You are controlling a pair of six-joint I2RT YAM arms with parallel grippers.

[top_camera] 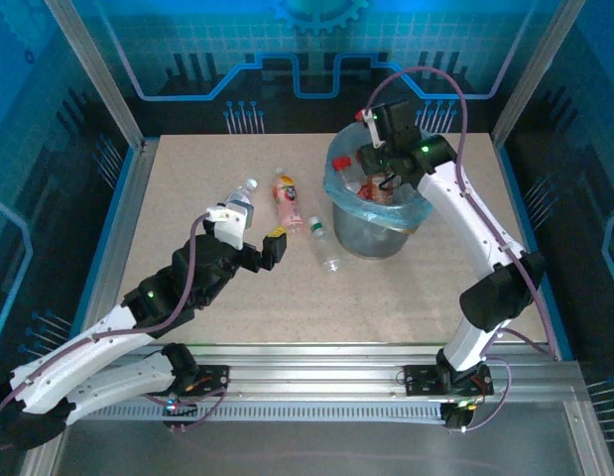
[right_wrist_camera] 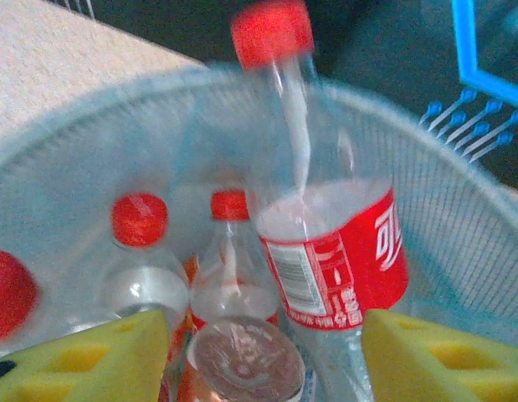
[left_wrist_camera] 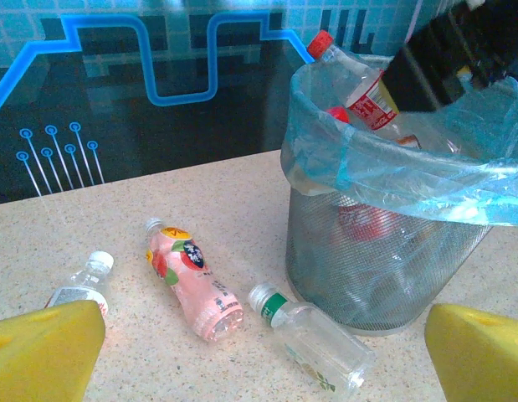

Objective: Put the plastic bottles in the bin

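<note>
The red-labelled bottle's neck sticks up above the bin's rim, so next my right gripper takes the bottle anew and tips it lower inside the bin [top_camera: 352, 177] before withdrawing.
Three plastic bottles lie on the table left of the bin [top_camera: 378, 230]: a clear one with a white cap [top_camera: 239, 195] [left_wrist_camera: 81, 285], a pink-labelled one [top_camera: 286, 201] [left_wrist_camera: 192, 280] and a clear one with a green band [top_camera: 324, 245] [left_wrist_camera: 313, 335]. My left gripper [top_camera: 267, 248] [left_wrist_camera: 267, 360] is open and high, just short of these bottles. My right gripper [top_camera: 369, 164] [right_wrist_camera: 263, 368] hangs over the bin, jaws apart. A red-labelled, red-capped bottle [right_wrist_camera: 334, 251] [left_wrist_camera: 359, 84] stands blurred against the right finger, its neck above the rim. Several red-capped bottles [right_wrist_camera: 141, 251] lie inside.
The bin is grey mesh [left_wrist_camera: 376, 260] lined with a light-blue bag [left_wrist_camera: 392, 172] and stands at the back right of the speckled table [top_camera: 416, 297]. Metal frame rails [top_camera: 108, 228] and blue wall panels bound the table on all sides.
</note>
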